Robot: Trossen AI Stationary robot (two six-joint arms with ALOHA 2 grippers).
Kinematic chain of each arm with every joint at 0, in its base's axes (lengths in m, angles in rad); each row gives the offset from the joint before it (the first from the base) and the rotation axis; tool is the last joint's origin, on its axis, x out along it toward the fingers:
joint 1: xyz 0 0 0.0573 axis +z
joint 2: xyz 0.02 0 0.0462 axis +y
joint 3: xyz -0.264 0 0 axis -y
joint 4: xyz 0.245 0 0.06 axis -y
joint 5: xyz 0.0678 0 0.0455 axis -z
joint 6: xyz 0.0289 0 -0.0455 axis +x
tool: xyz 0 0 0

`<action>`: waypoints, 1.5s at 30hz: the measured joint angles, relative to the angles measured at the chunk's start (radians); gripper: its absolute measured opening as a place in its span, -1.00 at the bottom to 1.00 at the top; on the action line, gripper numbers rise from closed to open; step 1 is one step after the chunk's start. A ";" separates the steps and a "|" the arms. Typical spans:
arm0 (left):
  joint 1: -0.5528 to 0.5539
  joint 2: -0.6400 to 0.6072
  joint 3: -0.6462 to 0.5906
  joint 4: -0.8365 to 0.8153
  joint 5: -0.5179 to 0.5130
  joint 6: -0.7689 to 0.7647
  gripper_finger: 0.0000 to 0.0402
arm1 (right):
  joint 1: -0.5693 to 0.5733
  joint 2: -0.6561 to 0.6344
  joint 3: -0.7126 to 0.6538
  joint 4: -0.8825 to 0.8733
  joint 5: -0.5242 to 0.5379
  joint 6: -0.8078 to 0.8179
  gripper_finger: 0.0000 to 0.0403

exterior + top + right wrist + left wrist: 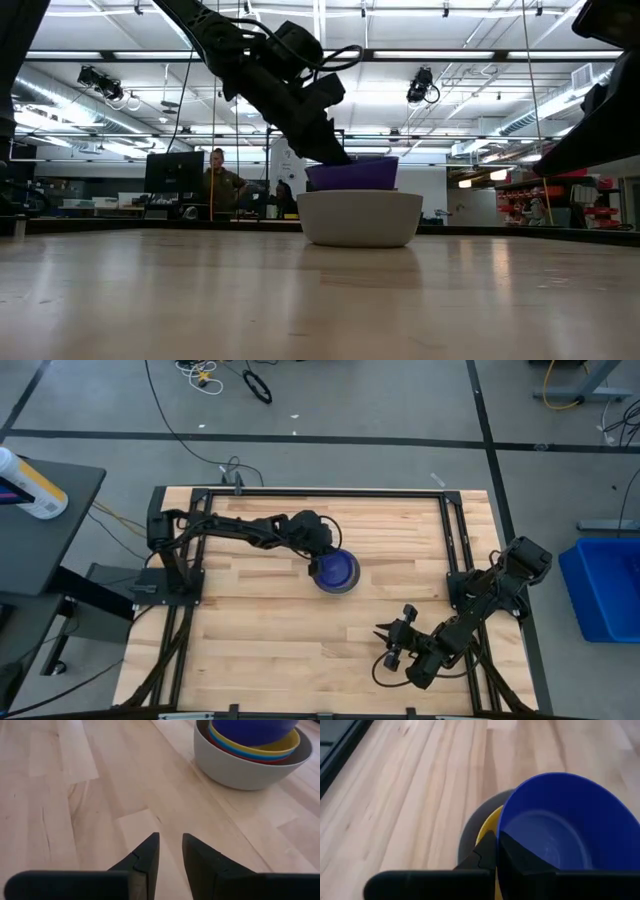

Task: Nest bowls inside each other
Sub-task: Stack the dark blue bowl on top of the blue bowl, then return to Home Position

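My left gripper needs to let go of the dark blue bowl inside the yellow bowl (336,574) (542,860), nested within the grey bowl's stack.
A grey bowl (360,220) stands on the wooden table near its middle. Nested in it are a red bowl (239,751), a light blue bowl (231,744) and a yellow bowl (286,744). The dark blue bowl (565,825) is over the yellow one, its bottom sunk inside the yellow rim. My left gripper (497,855) is shut on it and reaches in from the table's left side. Near the table's front right, my right gripper (170,850) stands open, with bare wood between its fingers. My left gripper pinches the dark blue bowl's rim (501,837) on the side facing the table's left edge, one finger inside the bowl and one outside. The fingers slant down from the left. The bowl sits mouth up over the stack; whether it rests on the yellow bowl I cannot tell.
A black frame (300,493) runs along the table's far edge and down both sides. Open wood lies between the stack and my right gripper. Beyond the table are a blue bin (605,585) on the right and a person (218,180) far behind.
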 joint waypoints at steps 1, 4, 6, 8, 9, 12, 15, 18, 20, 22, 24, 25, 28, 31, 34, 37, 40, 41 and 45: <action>0.000 0.000 0.000 -0.010 -0.006 -0.001 -0.97 | 0.000 0.000 0.000 -0.001 0.000 0.000 -0.55; 0.000 0.000 0.000 -0.029 -0.003 -0.005 -0.97 | 0.000 0.000 0.000 -0.002 0.000 0.000 -0.55; 0.000 0.000 0.000 -0.032 0.002 -0.006 -0.97 | 0.000 0.000 0.000 -0.002 0.000 0.000 -0.55; 0.000 0.000 0.000 -0.044 0.003 -0.006 -0.97 | 0.000 0.000 0.000 -0.002 0.000 0.000 -0.55; 0.000 0.000 0.000 -0.052 0.008 -0.005 -0.97 | 0.000 0.000 0.000 -0.002 0.000 0.000 -0.55; 0.000 0.000 0.000 -0.066 0.033 -0.001 -0.97 | 0.000 0.000 0.000 -0.002 0.000 0.000 -0.57; 0.000 0.019 0.002 -0.051 0.059 0.002 -0.97 | 0.000 0.000 0.000 -0.002 0.000 0.000 -0.57; 0.003 0.064 0.003 -0.048 0.065 -0.002 -0.97 | 0.000 0.000 0.000 -0.002 -0.004 0.000 -0.57; 0.004 0.104 0.019 -0.030 0.083 -0.005 -0.97 | 0.000 0.000 0.000 -0.002 -0.008 0.000 -0.58; 0.005 0.126 0.031 -0.022 0.094 -0.006 -0.97 | -0.001 0.000 0.000 -0.002 -0.008 0.006 -0.58; 0.001 0.140 0.042 -0.020 0.097 -0.007 -0.97 | 0.000 0.000 0.000 -0.002 -0.008 0.007 -0.57; -0.001 0.141 0.051 -0.024 0.096 -0.006 -0.97 | 0.000 0.000 0.000 -0.001 -0.008 0.007 -0.57; -0.004 0.131 0.071 -0.048 0.087 0.000 -0.96 | 0.000 0.000 0.000 -0.002 -0.007 0.006 -0.57; -0.004 0.120 0.079 -0.065 0.085 0.029 -0.84 | 0.000 0.000 0.000 -0.001 -0.007 0.006 -0.57; -0.004 0.117 0.080 -0.057 0.086 0.048 -0.63 | 0.000 0.000 0.000 -0.003 -0.007 0.008 -0.56; -0.003 0.117 0.080 -0.051 0.085 0.042 -0.36 | 0.000 0.000 0.000 -0.002 -0.007 0.010 -0.53; -0.008 0.116 0.080 -0.043 0.086 0.030 -0.06 | 0.000 0.000 0.000 -0.002 -0.008 0.010 -0.49; -0.009 0.116 0.080 -0.042 0.086 0.030 0.05 | 0.000 0.000 0.000 -0.002 -0.008 0.009 -0.48; -0.010 0.111 0.084 -0.045 0.120 0.047 0.41 | 0.000 0.000 0.000 -0.002 -0.007 0.008 -0.45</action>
